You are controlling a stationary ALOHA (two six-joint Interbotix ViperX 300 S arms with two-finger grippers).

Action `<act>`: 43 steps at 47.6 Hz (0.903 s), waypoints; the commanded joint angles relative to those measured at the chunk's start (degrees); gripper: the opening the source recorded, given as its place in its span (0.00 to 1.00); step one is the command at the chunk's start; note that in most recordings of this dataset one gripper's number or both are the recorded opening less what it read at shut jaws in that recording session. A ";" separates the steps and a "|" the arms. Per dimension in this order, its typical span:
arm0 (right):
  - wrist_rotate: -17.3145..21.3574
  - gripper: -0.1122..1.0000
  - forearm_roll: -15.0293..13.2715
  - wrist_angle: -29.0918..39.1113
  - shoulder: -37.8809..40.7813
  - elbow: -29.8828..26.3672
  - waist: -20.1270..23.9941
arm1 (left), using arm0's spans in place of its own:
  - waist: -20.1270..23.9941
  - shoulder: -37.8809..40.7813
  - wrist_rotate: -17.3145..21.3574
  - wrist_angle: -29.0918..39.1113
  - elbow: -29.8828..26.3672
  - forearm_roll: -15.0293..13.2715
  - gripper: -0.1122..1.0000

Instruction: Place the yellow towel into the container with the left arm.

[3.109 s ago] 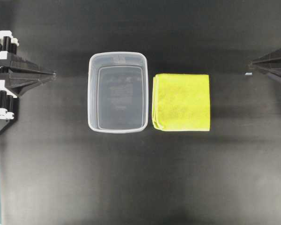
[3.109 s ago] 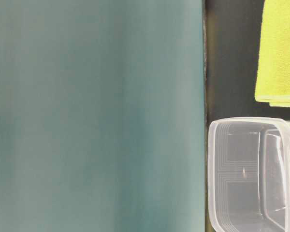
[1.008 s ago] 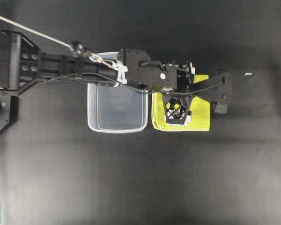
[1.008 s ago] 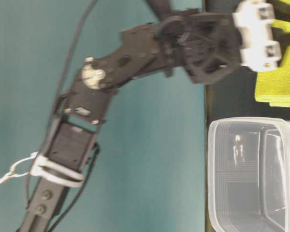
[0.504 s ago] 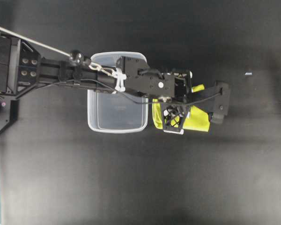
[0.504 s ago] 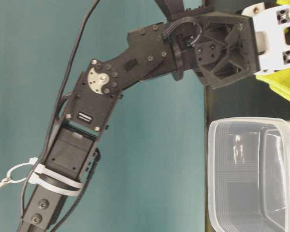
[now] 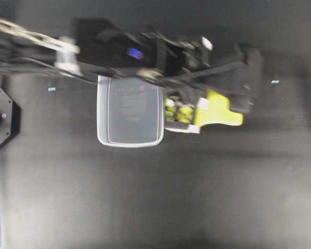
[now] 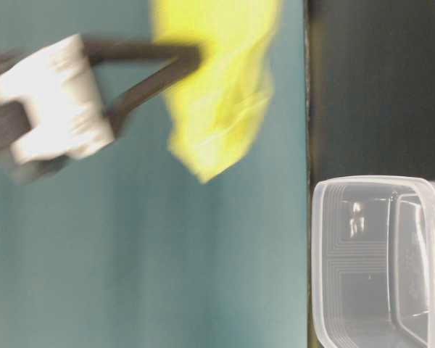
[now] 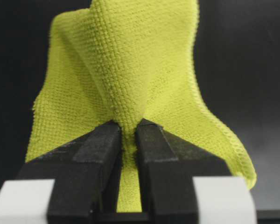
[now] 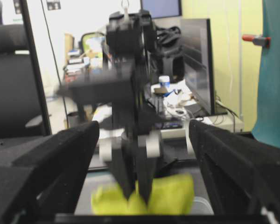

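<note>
The left gripper needs to release the yellow towel over the middle of the clear container's bottom (image 7: 136,108). The towel now hangs in the air beside the tub.
My left gripper (image 9: 127,128) is shut on a pinched fold of the yellow towel (image 9: 130,70), which hangs bunched from the jaws. In the overhead view the blurred left arm reaches across the container (image 7: 101,111). It holds the towel (image 7: 220,110) in the air just right of the tub. In the table-level view the towel (image 8: 217,87) hangs well above the table, above and beside the tub's rim (image 8: 362,183). The tub holds nothing. My right gripper (image 10: 143,128) is open wide and empty, and faces the left gripper and the towel (image 10: 170,196).
The table is a black mat (image 7: 155,197) with two small white specks (image 7: 274,81), (image 7: 51,89). A teal backdrop (image 8: 130,254) fills the table-level view. An office with monitors shows behind the arm in the right wrist view.
My left gripper closed on the towel and lifted it off the table; the towel is now bunched and hanging in the air. The arm is blurred with motion. The container has not moved.
</note>
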 commanded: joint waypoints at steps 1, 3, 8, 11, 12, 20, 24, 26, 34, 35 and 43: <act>-0.18 0.78 0.00 -0.44 0.35 -0.79 0.00 | 0.44 -6.06 -0.26 2.72 3.08 0.18 0.16; -0.18 0.78 -0.09 -0.53 0.35 -0.70 0.00 | 0.62 -7.65 -0.35 2.72 5.36 0.18 0.16; -0.18 0.78 0.00 -0.53 0.44 -0.62 0.09 | 0.70 -11.43 -0.44 0.00 12.92 0.18 0.16; -0.18 0.78 0.00 -0.62 0.53 -0.62 0.09 | 0.70 -13.54 -0.44 -2.37 17.23 0.18 0.16; -0.26 0.78 0.00 -0.62 0.53 -0.53 0.09 | 0.79 -14.15 -0.44 -3.25 18.63 0.18 0.16; -0.09 0.78 0.00 -0.53 0.44 -0.53 0.09 | 1.76 -19.07 -0.70 -10.90 29.88 0.18 0.16; -0.09 0.78 0.00 -0.44 0.44 -0.53 0.09 | 1.85 -20.21 0.09 -14.33 33.57 0.18 0.16; 0.00 0.78 0.00 -0.44 0.44 -0.44 0.18 | 1.85 -20.48 0.18 -15.64 34.98 0.18 0.16; 0.09 0.78 0.00 -0.53 0.44 -0.44 0.18 | 2.46 -20.74 -0.26 -18.28 38.32 0.18 0.16; 0.09 0.78 -0.09 -0.53 0.44 -0.44 0.18 | 2.64 -20.65 -0.26 -18.28 38.58 0.18 0.16; 0.18 0.78 0.00 -0.35 0.44 -0.44 0.18 | 2.72 -20.13 0.18 -19.69 40.34 0.18 0.16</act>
